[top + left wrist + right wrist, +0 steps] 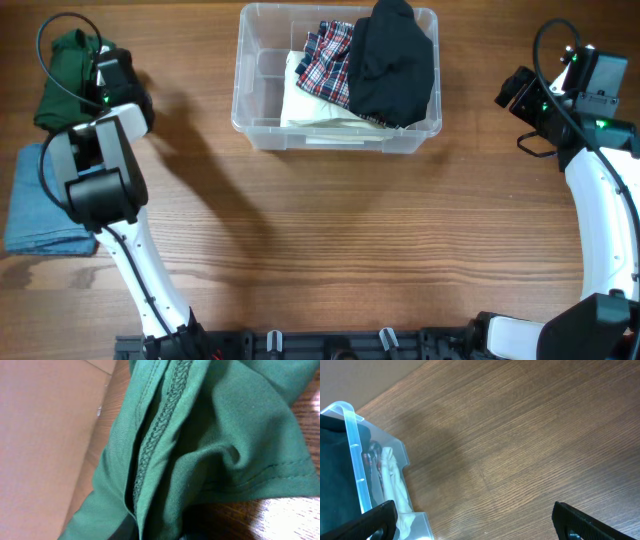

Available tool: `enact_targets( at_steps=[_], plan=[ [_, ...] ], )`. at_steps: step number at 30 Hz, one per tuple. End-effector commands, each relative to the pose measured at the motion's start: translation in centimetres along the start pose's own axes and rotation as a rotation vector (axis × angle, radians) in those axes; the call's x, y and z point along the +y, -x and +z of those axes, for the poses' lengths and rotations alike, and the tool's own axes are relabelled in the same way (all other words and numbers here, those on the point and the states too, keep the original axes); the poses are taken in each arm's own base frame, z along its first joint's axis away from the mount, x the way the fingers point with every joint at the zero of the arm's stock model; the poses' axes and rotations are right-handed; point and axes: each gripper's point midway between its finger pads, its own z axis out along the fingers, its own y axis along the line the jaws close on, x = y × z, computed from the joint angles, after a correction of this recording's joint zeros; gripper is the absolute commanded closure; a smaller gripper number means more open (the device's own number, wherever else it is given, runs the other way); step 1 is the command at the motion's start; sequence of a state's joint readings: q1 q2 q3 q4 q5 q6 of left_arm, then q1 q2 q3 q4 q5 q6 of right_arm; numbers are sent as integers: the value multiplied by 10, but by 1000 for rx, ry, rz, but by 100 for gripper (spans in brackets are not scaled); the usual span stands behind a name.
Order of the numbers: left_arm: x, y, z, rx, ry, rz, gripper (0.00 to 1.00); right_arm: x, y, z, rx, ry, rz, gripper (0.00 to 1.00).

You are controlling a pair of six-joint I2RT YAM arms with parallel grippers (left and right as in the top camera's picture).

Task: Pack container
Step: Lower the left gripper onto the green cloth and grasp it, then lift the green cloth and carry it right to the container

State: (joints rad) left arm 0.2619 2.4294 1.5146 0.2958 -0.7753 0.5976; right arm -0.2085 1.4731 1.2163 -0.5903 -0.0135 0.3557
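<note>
My left gripper is going to release the green garment in the clear container's empty end [276, 75] next to the plaid garment.
The clear container [258, 90] stands at the back centre of the table and holds a cream garment [305, 100], a plaid garment [330, 60] and a black garment [395, 65] draped over its right side. A green garment [65, 70] lies at the back left. My left gripper [95, 70] is on it. In the left wrist view the bunched green cloth [210, 435] fills the frame, pinched between the jaws [157, 535]. My right gripper [515, 95] is open and empty over bare wood [475, 520], to the right of the container's rim [355, 450].
A folded blue garment [35, 205] lies at the left edge, in front of the green one. The table's left edge and the floor [45, 435] show beyond the green cloth. The arm bases stand at the front edge.
</note>
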Motion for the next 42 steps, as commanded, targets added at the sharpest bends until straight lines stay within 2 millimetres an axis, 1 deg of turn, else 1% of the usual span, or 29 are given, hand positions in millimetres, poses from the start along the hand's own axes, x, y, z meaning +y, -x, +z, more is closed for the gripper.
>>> enact_targets(
  at_steps=[1, 6, 10, 12, 16, 19, 21, 24, 26, 28, 32, 35, 39, 41, 42],
  plan=[
    [-6, -31, 2, 96, 87, 13, 91, -4, 0, 4, 0, -23, 13, 0],
    [25, 8, -24, 33, 133, -108, 94, -4, 0, 4, 0, -23, 12, 0],
    [48, 40, -51, -32, 134, -200, 94, -4, 0, 4, 0, -23, 13, 0],
    [59, 54, -66, -57, 130, -238, 95, -4, 0, 4, 0, -23, 13, 0],
    [79, 71, -93, -86, 113, -334, 96, -4, 0, 4, 0, -23, 13, 0],
    [89, 74, -110, -78, 83, -407, 96, -4, 0, 4, 0, -23, 13, 0],
    [89, 74, -118, -69, 45, -417, 96, -4, 0, 4, 0, -23, 13, 0],
    [81, 73, -136, -50, -55, -445, 96, -4, 0, 4, 0, -23, 13, 0],
    [74, 73, -147, -37, -130, -472, 96, -4, 0, 4, 0, -23, 13, 0],
    [63, 75, -166, -21, -256, -520, 96, -4, 0, 4, 0, -23, 13, 0],
    [42, 86, -210, 2, -543, -608, 96, -4, 0, 4, 0, -23, 13, 0],
    [33, 98, -254, 11, -773, -672, 96, -4, 0, 4, 0, -23, 13, 0],
    [36, 114, -303, -4, -998, -740, 96, -4, 0, 4, 0, -23, 13, 0],
    [42, 123, -331, -19, -1107, -773, 96, -4, 0, 4, 0, -23, 12, 0],
    [44, 126, -340, -25, -1141, -784, 96, -4, 0, 4, 0, -23, 13, 0]
  ],
)
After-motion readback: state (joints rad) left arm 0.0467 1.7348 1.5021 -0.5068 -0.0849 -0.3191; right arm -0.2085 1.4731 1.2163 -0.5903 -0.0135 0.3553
